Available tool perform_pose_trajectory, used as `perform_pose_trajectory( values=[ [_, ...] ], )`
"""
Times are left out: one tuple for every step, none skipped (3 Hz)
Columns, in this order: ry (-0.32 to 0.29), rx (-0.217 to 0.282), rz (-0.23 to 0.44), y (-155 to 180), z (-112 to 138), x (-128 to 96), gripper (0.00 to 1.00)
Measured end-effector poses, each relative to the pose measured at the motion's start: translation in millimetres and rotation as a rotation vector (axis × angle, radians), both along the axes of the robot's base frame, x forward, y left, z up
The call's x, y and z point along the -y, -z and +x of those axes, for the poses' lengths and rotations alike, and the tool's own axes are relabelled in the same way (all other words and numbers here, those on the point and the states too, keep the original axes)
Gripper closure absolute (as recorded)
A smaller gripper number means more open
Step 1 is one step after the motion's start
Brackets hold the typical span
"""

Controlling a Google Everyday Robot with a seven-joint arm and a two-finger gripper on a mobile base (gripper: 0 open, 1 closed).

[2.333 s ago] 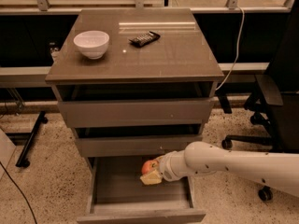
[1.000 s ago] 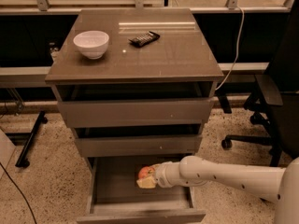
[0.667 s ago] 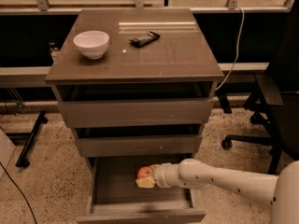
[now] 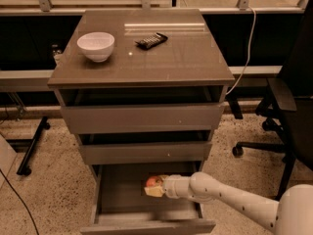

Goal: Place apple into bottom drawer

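Next, my gripper lets go of the apple on the drawer's grey bottom, near the middle of the open bottom drawer (image 4: pixel 154 197).
The bottom drawer (image 4: pixel 122 199) stands pulled open below two shallower drawers, its grey floor showing. My gripper (image 4: pixel 152 187) reaches into it from the right, low over the drawer's middle. The red-orange apple (image 4: pixel 154 181) sits at the gripper's tip, with the pale fingers (image 4: pixel 154 191) just under and around it. The apple is inside the drawer's outline, near the back half. I cannot tell whether it rests on the floor.
On the cabinet top (image 4: pixel 195 58) stand a white bowl (image 4: pixel 96 45) at the left and a dark flat bar (image 4: pixel 151 40) near the middle. A black office chair (image 4: pixel 288 106) stands to the right. A white cable (image 4: pixel 247 58) hangs behind the cabinet.
My gripper has moved left and deeper into the bottom drawer with the apple, and lower. In the last moments it has moved further down.
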State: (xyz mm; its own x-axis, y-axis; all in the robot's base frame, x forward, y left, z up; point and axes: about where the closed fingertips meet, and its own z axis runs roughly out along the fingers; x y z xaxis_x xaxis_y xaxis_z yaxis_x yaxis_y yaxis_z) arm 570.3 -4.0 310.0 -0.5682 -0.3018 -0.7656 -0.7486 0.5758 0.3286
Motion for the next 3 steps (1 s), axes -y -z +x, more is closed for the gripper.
perform_pose_trajectory(
  values=[
    [0.037,-0.053,0.067,22.8,11.6,9.1,1.0],
    [0.038,-0.052,0.066,22.4,12.6,9.5,1.0],
    [0.066,-0.061,0.033,46.5,14.0,9.7,1.0]
  ],
)
